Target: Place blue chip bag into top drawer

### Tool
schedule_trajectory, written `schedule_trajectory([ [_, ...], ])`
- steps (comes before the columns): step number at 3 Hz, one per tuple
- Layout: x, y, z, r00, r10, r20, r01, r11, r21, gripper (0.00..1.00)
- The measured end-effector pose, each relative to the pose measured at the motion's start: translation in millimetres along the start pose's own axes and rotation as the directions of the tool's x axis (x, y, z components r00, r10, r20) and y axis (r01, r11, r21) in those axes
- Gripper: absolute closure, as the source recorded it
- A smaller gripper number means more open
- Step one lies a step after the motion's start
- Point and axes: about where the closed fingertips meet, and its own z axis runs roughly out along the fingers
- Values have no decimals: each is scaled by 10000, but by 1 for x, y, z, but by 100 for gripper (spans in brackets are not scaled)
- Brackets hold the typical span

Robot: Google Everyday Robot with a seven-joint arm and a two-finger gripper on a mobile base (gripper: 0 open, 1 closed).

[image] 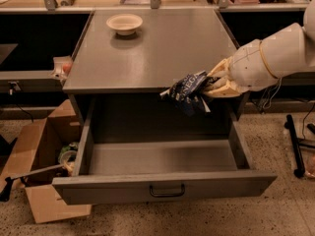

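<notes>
I need to open my gripper to release the blue chip bag on the open drawer's bottom [200, 141], toward the side that is nearest my arm.
The blue chip bag [188, 92] is dark blue crumpled foil with white markings. It hangs in the air at the front edge of the cabinet top, above the open top drawer [162, 157]. My gripper [212, 84] reaches in from the right on a white arm and is shut on the bag's right end. The drawer is pulled out, wide and shallow, with a flat front panel and a small black handle [167, 191]. Its inside shows nothing in it.
A round cream bowl [124, 22] stands at the back left of the grey cabinet top [152, 48]. A brown cardboard box [42, 156] with clutter sits on the floor at the left. Black stand legs [294, 146] are at the right.
</notes>
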Motion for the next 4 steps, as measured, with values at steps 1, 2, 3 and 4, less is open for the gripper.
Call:
schedule_trajectory([
  [1, 0, 0, 0, 10000, 0, 0, 0, 10000, 0, 100],
  [2, 29, 13, 24, 9991, 261, -324, -276, 9986, -452, 100],
  [3, 105, 48, 75, 9886, 1323, -719, -1401, 9833, -1160, 97],
  [4, 150, 60, 107, 9750, 2025, -918, -2139, 9670, -1384, 93],
])
